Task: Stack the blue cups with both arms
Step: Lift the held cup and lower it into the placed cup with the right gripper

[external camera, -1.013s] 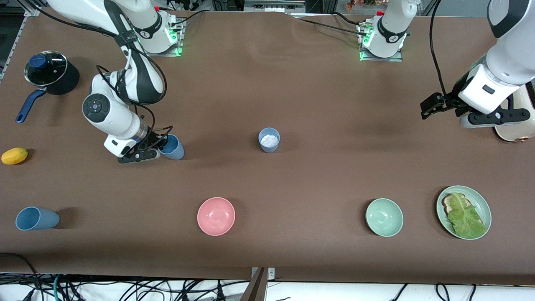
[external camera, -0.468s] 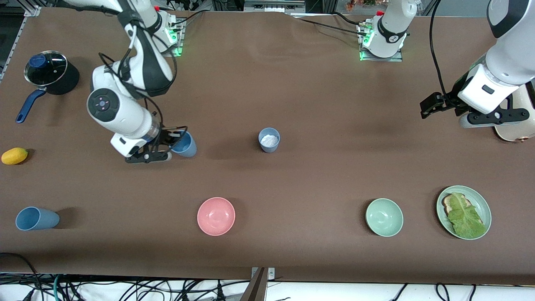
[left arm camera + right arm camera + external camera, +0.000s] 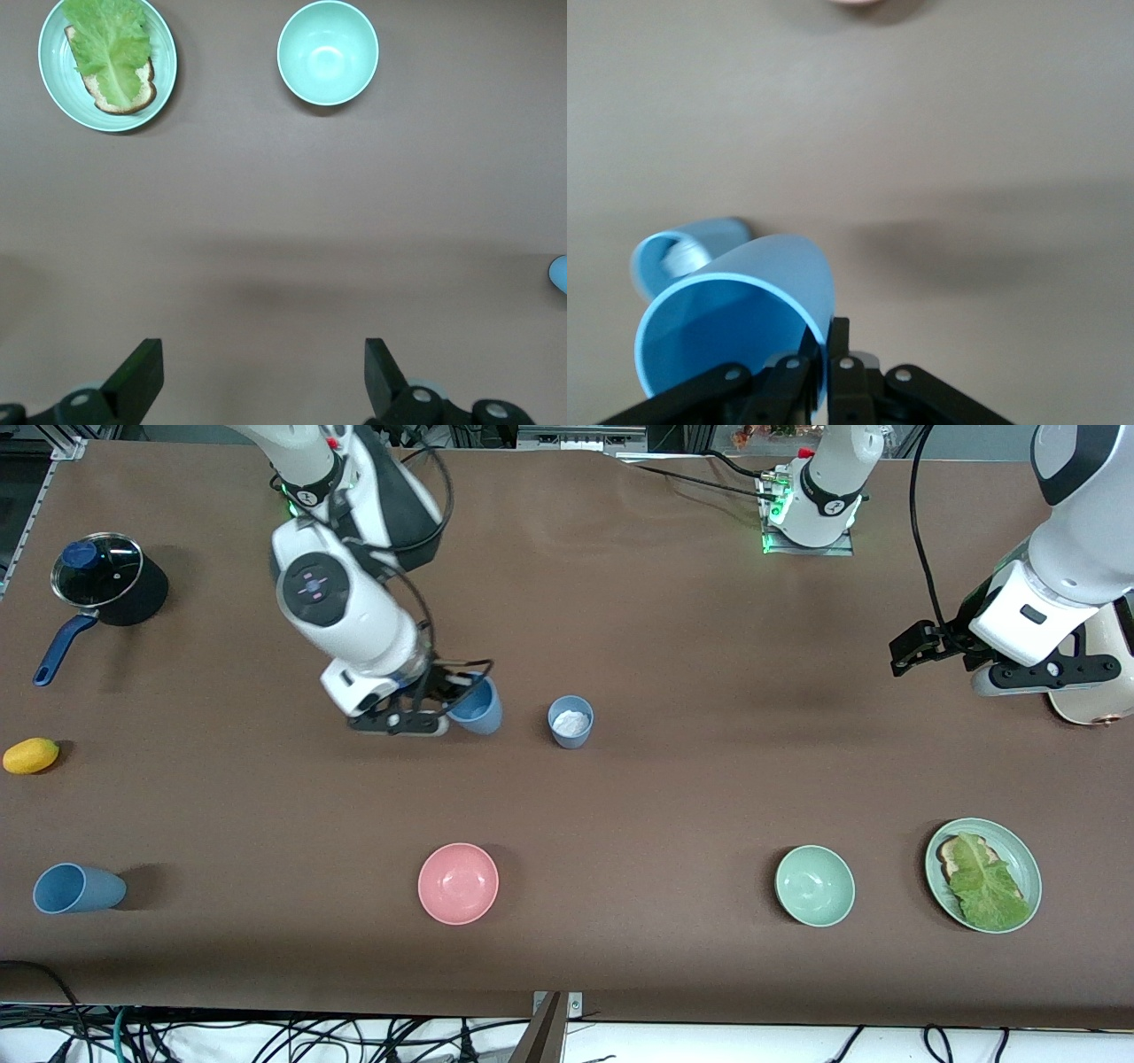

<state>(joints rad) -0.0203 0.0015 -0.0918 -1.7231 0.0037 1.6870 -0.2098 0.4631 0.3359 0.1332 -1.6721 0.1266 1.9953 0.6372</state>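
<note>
Next, I release the sky-blue cup from my right gripper inside the upright grey-blue cup (image 3: 570, 717) (image 3: 686, 257) that has something white in it. The sky-blue cup is tilted above the table now.
My right gripper (image 3: 446, 701) is shut on the rim of a sky-blue cup (image 3: 477, 707) and holds it tilted above the table, close beside the grey-blue cup (image 3: 570, 722). That cup stands upright at the table's middle with something white in it. In the right wrist view the gripper (image 3: 824, 359) pinches the held cup's wall (image 3: 744, 305), with the grey-blue cup (image 3: 682, 252) just past it. A third blue cup (image 3: 76, 888) lies on its side at the right arm's end, near the front camera. My left gripper (image 3: 917, 651) waits open and empty at the left arm's end (image 3: 263, 376).
A pink bowl (image 3: 458, 883), a pale green bowl (image 3: 814, 885) and a green plate (image 3: 1028, 859) with bread and lettuce lie near the front camera. A lidded black pot (image 3: 106, 580) and a yellow fruit (image 3: 31, 755) are at the right arm's end. A cream object (image 3: 1099, 691) sits under the left arm.
My right arm has carried the sky-blue cup from nearer the right arm's end toward the table's middle, up beside the grey-blue cup. The left arm has not moved.
</note>
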